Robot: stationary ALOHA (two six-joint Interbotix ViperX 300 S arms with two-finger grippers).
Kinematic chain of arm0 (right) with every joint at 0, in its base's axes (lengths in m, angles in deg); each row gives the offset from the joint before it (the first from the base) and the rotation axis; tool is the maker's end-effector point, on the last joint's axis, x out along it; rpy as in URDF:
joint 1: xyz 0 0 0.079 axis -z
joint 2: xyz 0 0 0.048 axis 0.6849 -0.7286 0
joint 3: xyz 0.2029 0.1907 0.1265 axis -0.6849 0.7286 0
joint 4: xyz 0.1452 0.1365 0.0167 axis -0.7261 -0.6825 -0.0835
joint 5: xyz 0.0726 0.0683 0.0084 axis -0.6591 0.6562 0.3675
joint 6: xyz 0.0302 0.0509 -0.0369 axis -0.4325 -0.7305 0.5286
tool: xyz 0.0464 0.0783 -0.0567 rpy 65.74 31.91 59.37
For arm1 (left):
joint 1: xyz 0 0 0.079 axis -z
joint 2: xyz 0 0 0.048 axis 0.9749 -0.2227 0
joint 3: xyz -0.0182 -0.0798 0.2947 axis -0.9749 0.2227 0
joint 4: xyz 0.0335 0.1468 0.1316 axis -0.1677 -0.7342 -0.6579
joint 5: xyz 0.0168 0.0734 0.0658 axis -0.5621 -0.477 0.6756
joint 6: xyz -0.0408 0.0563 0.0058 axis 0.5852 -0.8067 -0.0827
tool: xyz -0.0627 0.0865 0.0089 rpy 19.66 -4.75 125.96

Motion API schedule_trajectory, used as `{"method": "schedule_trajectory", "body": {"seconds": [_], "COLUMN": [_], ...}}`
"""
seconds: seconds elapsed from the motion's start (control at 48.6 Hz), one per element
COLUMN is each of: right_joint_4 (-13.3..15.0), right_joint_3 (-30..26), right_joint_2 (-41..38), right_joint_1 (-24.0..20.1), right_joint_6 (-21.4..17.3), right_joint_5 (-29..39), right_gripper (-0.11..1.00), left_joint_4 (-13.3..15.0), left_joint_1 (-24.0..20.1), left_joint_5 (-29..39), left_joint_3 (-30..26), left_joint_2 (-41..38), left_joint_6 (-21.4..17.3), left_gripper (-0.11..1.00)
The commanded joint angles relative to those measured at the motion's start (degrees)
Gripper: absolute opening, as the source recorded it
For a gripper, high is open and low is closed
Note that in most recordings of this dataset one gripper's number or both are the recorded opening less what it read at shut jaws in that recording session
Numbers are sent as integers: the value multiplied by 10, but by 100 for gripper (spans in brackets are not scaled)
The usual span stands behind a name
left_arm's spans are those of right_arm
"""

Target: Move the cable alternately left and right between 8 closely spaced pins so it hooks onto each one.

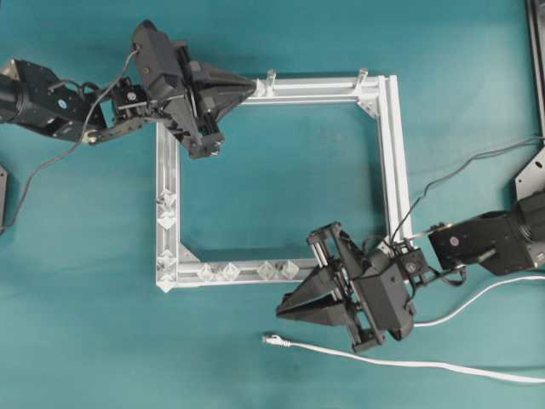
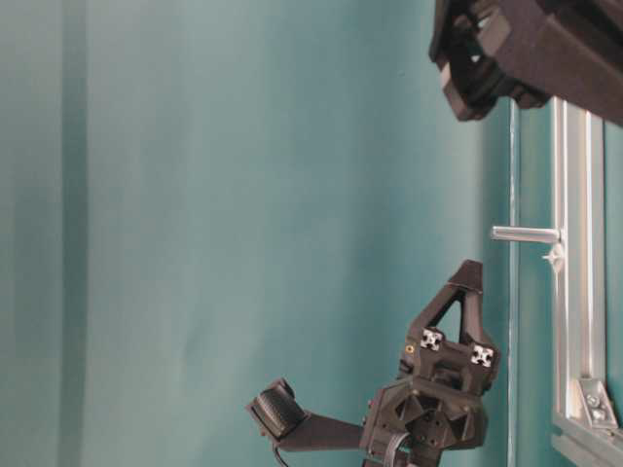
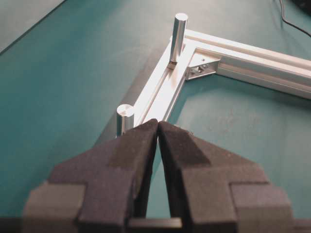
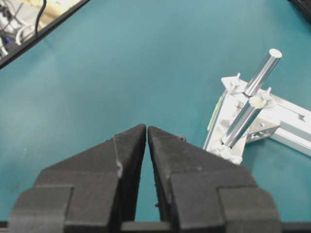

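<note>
I need to close my right gripper on the plug's white body (image 1: 276, 340), just behind its clear end, to lift the white cable.
The white cable (image 1: 383, 360) lies loose on the teal table in front of the frame, its pale plug (image 1: 270, 339) at the left end. The pins, small shiny diamonds, sit on the frame's left rail (image 1: 167, 211) and front rail (image 1: 248, 271). My left gripper (image 1: 254, 85) (image 3: 158, 122) is shut with nothing in it, hovering over the frame's back rail next to a short post (image 3: 125, 116). Also shut and holding nothing, my right gripper (image 1: 279, 312) (image 4: 146, 127) hangs just in front of the front rail, a little above and right of the plug.
The square aluminium frame (image 1: 393, 153) lies mid-table with two taller cylindrical posts (image 1: 270, 81) (image 1: 362, 77) on its back rail. Slanting silver rods (image 4: 252, 102) stand on a frame corner to the right of my right gripper. A black wire (image 1: 460, 166) trails at right.
</note>
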Motion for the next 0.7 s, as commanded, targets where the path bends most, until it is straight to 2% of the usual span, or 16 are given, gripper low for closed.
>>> {"method": "schedule_trajectory", "body": {"seconds": [0.0,0.041,0.103,0.144,0.37,0.679], "right_joint_4": [3,2,2,2,2,3], "right_joint_3": [-8,-9,-14,-18,-53,-128], "right_joint_2": [11,12,13,16,35,43], "right_joint_1": [-2,-2,-2,-2,-9,-34], "right_joint_6": [-2,-2,-2,-2,-2,-35], "right_joint_5": [0,5,19,30,141,395], "right_gripper": [19,17,4,0,0,0], "left_joint_4": [-25,-25,-25,-25,-25,-25], "left_joint_1": [4,4,4,4,11,34], "left_joint_5": [18,39,75,99,209,252], "left_joint_3": [-9,-8,-6,-4,17,93], "left_joint_2": [42,54,73,86,172,289], "left_joint_6": [-11,-15,-25,-31,-41,-37], "left_gripper": [15,12,1,0,0,0]}}
